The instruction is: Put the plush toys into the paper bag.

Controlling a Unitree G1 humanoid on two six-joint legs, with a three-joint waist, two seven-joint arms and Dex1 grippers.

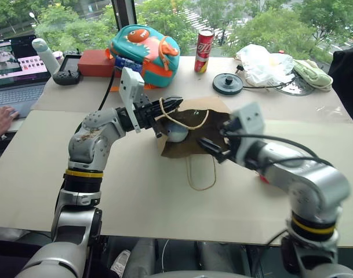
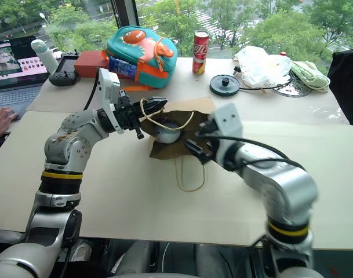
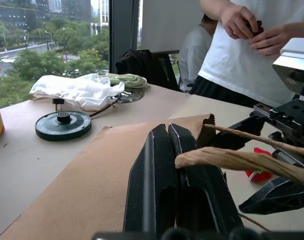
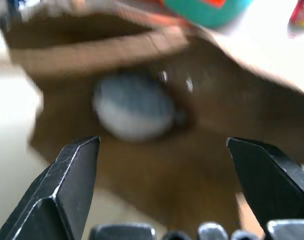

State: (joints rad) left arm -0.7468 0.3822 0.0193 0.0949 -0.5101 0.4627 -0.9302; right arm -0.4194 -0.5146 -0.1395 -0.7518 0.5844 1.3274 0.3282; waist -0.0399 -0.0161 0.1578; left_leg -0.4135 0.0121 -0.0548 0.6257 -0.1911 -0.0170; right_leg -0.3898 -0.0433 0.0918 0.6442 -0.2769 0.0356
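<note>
The right gripper will next reach the red chili on the table and grip the middle of the chili's body (image 1: 264, 179).
The brown paper bag (image 1: 195, 108) lies on its side in the middle of the table, its mouth facing me and held up. My left gripper (image 1: 173, 105) is shut on its upper cord handle (image 3: 231, 160). The grey-blue and white plush toy (image 1: 177, 133) sits inside the bag, also plain in the right wrist view (image 4: 134, 107). My right gripper (image 1: 214, 140) is open and empty just outside the bag's mouth, to its right. A bit of the red chili (image 1: 263, 179) lies on the table, mostly hidden behind my right arm. The bag's second handle (image 1: 202, 174) lies loose on the table.
At the back stand a teal-and-orange fish backpack (image 1: 144, 52), a red can (image 1: 204, 51), a black disc (image 1: 227, 83) and a white plastic bag (image 1: 263, 63). A laptop (image 1: 17, 69) with a person's hand (image 1: 1, 120) is at far left. Another person (image 3: 251, 45) stands beyond the table.
</note>
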